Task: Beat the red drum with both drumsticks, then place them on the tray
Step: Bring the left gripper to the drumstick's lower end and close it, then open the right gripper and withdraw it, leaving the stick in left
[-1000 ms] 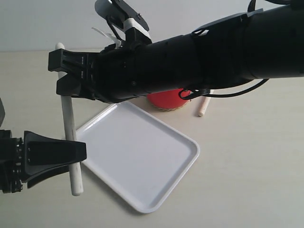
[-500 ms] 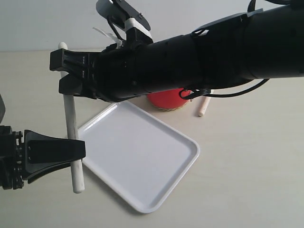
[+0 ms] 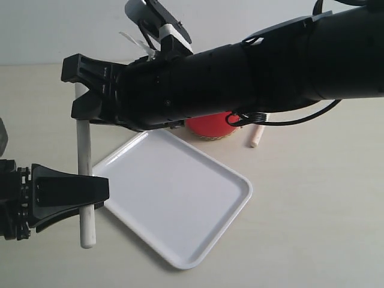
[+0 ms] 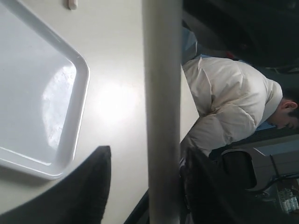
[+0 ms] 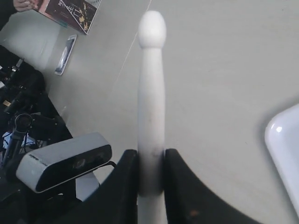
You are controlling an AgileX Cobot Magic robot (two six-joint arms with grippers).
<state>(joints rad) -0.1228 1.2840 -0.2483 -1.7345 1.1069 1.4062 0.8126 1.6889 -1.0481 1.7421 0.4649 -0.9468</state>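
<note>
The upright drumstick has my right gripper on its upper part and the second drumstick is by the drum, so next my left gripper takes the upright drumstick's lower part (image 3: 87,222) first.
A pale drumstick (image 3: 84,174) hangs upright at the left of the white tray (image 3: 180,204). My right gripper (image 3: 77,90) reaches across from the right and is shut on its upper part (image 5: 150,116). The stick's lower part passes between the jaws of my left gripper (image 3: 103,195), which is open, with a gap on one side of the stick (image 4: 161,93). The red drum (image 3: 210,127) peeks out under the right arm behind the tray. A second drumstick (image 3: 255,137) lies on the table beside the drum, mostly hidden.
The right arm (image 3: 270,66) spans the scene above the drum and the tray's far edge (image 4: 77,102). A grey camera on a stand (image 5: 65,158) sits beside the table. A person in a white jacket (image 4: 229,102) is off the table.
The held drumstick's lower end has swung left and slightly down. The right gripper has tilted a little. The left gripper has stayed in place around the stick.
</note>
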